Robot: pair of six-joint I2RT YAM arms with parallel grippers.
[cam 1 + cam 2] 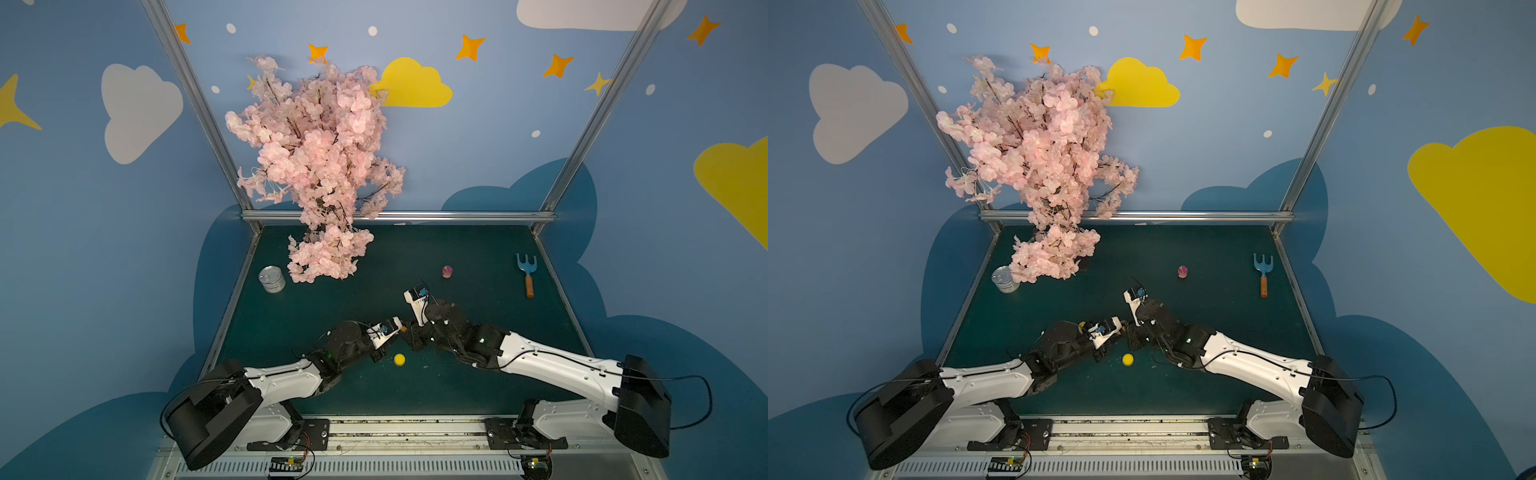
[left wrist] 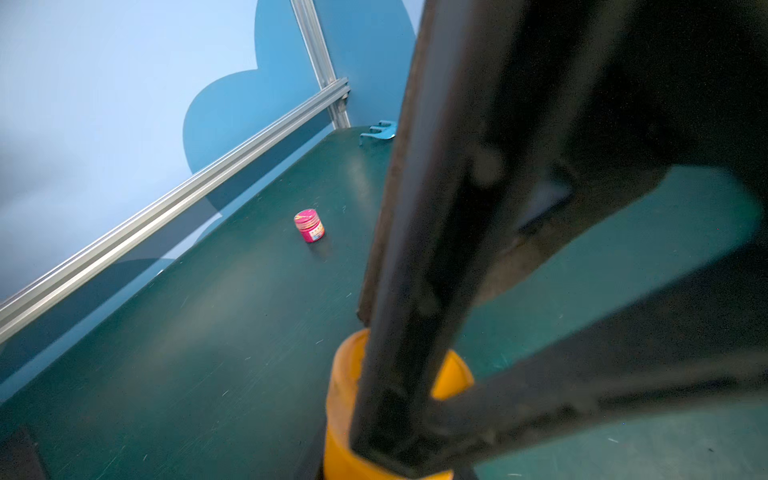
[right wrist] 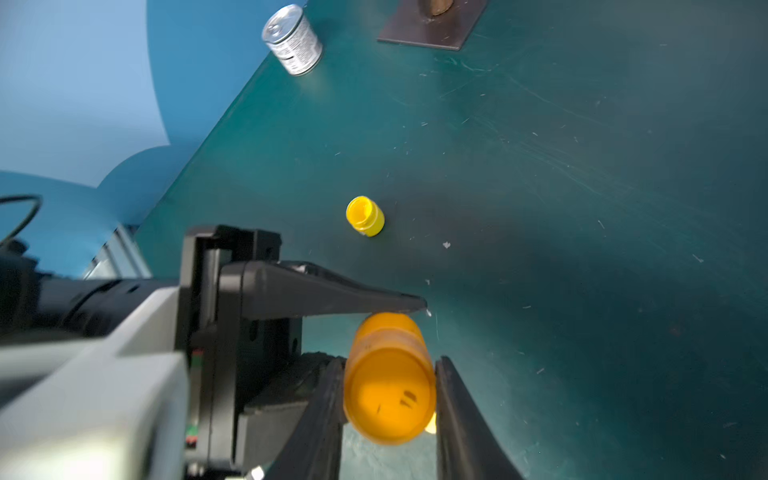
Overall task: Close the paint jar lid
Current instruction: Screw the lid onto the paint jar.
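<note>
The orange paint jar's end has my right gripper rolled far over on it, so next I open it, roll it back and grip that end (image 3: 390, 393) for more twisting.
An orange paint jar (image 3: 388, 390) is held off the green table, lying sideways with its base towards the right wrist camera. My right gripper (image 3: 390, 365) is shut on the jar's body, one finger on each side. My left gripper (image 1: 400, 331) meets it from the left and is shut on the jar's far end, where the lid (image 3: 384, 328) sits; one of its fingers (image 3: 332, 297) lies over that end and the other is hidden. In the left wrist view the orange jar (image 2: 340, 415) shows behind a dark finger of the right gripper. In both top views the arms hide most of the jar.
A small yellow lid (image 1: 399, 359) lies on the table just in front of the grippers, and its open yellow pot stands behind my left gripper. Further back are a pink jar (image 1: 446, 272), a blue hand rake (image 1: 527, 274) at the right, a tin can (image 1: 272, 279) at the left and a pink blossom tree (image 1: 320, 166).
</note>
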